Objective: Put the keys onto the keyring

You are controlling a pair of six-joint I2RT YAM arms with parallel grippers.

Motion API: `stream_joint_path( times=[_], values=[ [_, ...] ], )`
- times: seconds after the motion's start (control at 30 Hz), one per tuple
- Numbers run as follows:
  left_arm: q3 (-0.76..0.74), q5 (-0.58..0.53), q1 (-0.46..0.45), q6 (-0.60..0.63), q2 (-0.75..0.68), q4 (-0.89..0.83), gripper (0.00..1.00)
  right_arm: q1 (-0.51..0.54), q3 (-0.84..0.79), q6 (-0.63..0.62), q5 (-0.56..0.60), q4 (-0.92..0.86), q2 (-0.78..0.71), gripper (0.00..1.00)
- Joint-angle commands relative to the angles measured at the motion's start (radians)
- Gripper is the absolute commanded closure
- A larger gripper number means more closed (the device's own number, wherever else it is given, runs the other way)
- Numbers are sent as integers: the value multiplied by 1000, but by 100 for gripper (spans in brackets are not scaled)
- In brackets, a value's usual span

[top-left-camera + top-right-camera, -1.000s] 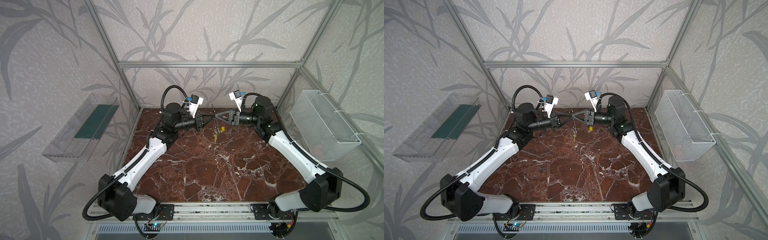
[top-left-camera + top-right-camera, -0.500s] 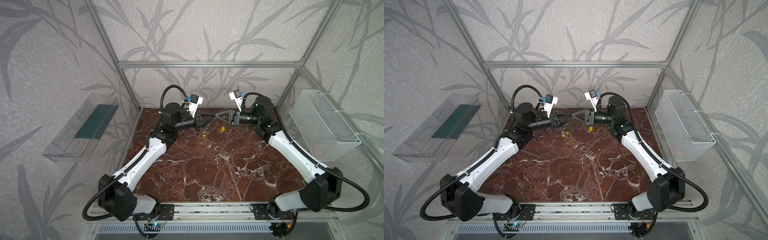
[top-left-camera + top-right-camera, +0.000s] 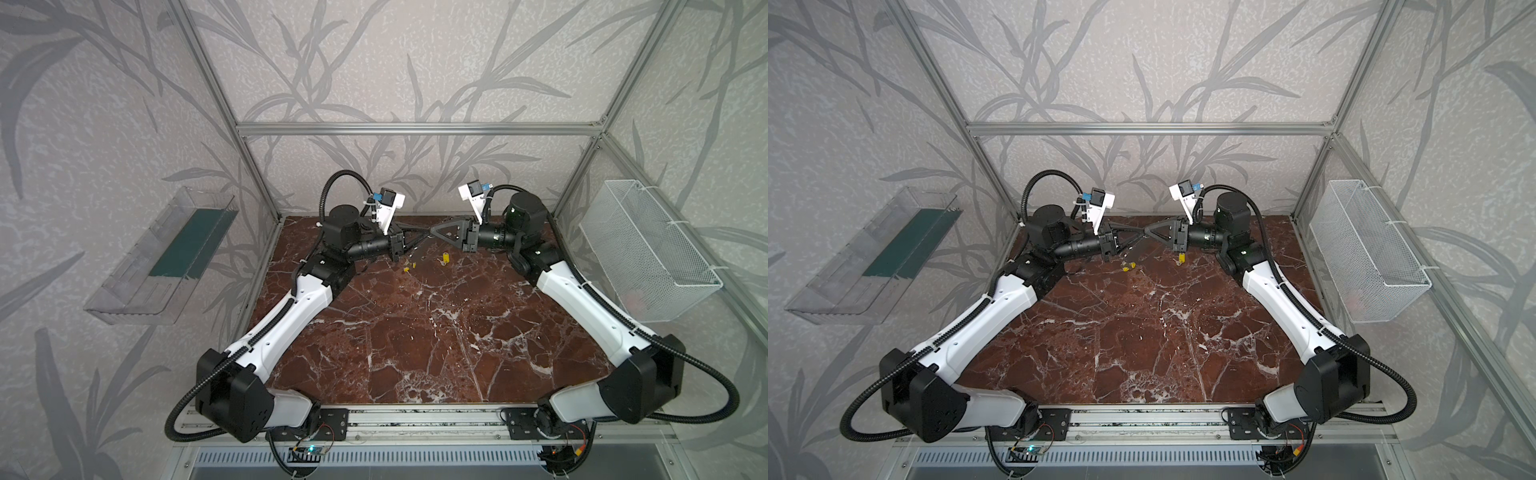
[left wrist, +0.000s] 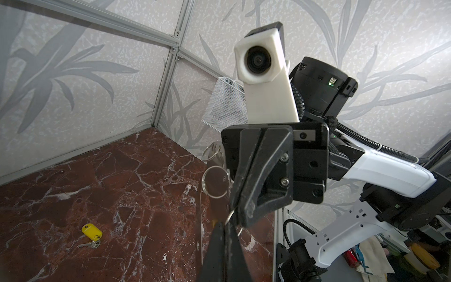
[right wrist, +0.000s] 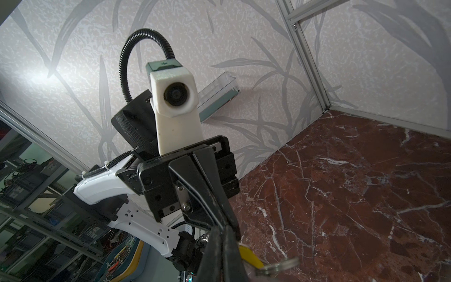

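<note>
The keyring hangs at a slant under my left gripper, so next my right gripper opens, lets the keyring swing straight, and then pinches its small wire ring (image 4: 230, 216).
My two grippers meet tip to tip above the back of the marble table (image 3: 415, 340). The left gripper (image 3: 424, 237) (image 4: 224, 225) is shut on the keyring (image 4: 201, 214), a thin metal plate with rings that hangs slanting below it (image 3: 417, 248). Yellow keys (image 3: 406, 269) (image 3: 1128, 266) dangle at its lower end, off the table. The right gripper (image 3: 434, 230) (image 5: 223, 228) is shut, a small wire ring (image 4: 240, 230) pinched at its tip. A yellow tag (image 5: 250, 256) shows beside its fingers. Another yellow key (image 3: 446, 258) (image 4: 91, 231) lies on the table under the right gripper.
A white wire basket (image 3: 648, 249) hangs on the right wall and a clear plastic shelf (image 3: 166, 257) on the left wall. Aluminium frame posts (image 3: 257, 178) stand at the back corners, close behind both wrists.
The hanging yellow key has swung from below the meeting tips to the left, under the left gripper. The right jaws closed the last bit. Both arms stayed put.
</note>
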Motion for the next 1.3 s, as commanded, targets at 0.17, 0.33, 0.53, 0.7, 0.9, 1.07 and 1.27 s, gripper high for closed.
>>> stream_joint_path(
  times=[0.17,0.33,0.53,0.7,0.9,1.07,1.27],
  values=[
    [21,-51,8,5,-3,20,100,30,-14,41,-92,69,-26,77],
    [19,-55,13,-3,0,24,100,26,-24,48,-99,92,-31,75],
    [19,-56,15,-7,1,29,100,-1,-45,142,-93,149,-34,72],
    [21,-51,15,-11,0,32,100,-32,-70,233,-82,241,-26,71],
    [16,-50,15,-10,-2,34,100,-42,-80,225,-54,228,-32,70],
    [15,-52,16,-11,-1,35,100,-43,-76,203,-35,205,-37,70],
    [27,-44,18,-14,7,32,100,-39,-50,65,47,31,-67,79]
  ],
)
